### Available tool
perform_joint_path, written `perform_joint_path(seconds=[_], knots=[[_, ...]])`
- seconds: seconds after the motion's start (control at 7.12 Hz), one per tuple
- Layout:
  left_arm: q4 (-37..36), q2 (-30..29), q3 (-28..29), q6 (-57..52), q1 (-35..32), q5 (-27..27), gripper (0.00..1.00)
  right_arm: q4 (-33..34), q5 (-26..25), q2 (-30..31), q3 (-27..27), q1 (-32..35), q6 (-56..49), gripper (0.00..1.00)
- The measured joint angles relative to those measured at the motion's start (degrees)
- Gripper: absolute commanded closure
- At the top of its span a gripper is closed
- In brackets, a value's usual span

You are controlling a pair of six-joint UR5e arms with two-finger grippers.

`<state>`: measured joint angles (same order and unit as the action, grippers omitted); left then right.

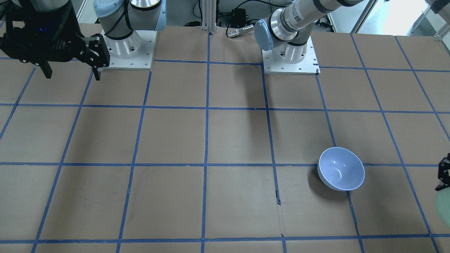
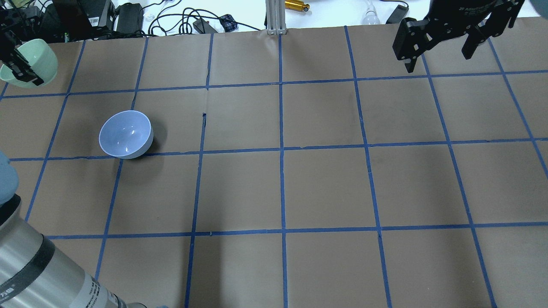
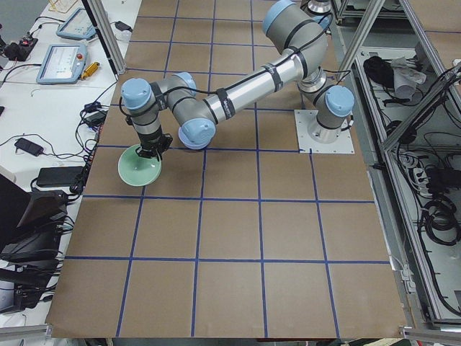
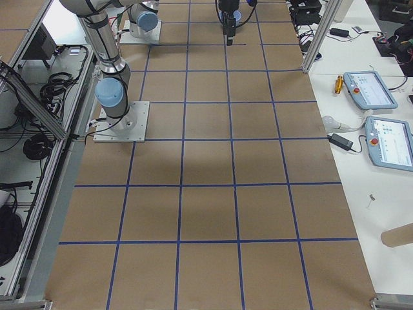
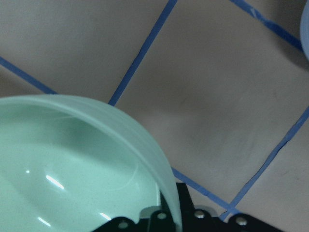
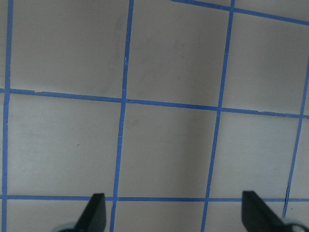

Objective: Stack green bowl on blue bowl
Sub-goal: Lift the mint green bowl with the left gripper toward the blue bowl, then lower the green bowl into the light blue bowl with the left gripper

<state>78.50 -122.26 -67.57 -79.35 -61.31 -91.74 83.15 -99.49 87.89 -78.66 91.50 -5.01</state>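
The robot's left gripper will release the green bowl inside the empty hollow of the upright blue bowl (image 1: 342,170).
The green bowl (image 2: 32,62) hangs from my left gripper (image 2: 19,64), which is shut on its rim and holds it above the table's far left corner. It also shows in the left wrist view (image 5: 72,169), at the front-facing view's right edge (image 1: 443,211) and in the left view (image 3: 140,167). The blue bowl (image 2: 126,134) stands upright and empty on the table, apart from the green bowl and nearer the robot; it also shows in the front-facing view (image 1: 341,168). My right gripper (image 2: 439,57) is open and empty, high over the far right of the table (image 6: 174,215).
The table (image 2: 282,188) is brown paper with a grid of blue tape. Cables and boxes (image 2: 128,15) lie beyond its far edge. The two arm bases (image 1: 128,45) stand on plates at the robot's side.
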Motion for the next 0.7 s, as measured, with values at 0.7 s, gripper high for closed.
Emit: perform_joint_path(seconds=[0.7], knots=[[0.01,11.33,-16.31,33.17,-13.22,-5.45,1.00,0.00,0.00,0.00,0.00,0.08,0.00,0.00]])
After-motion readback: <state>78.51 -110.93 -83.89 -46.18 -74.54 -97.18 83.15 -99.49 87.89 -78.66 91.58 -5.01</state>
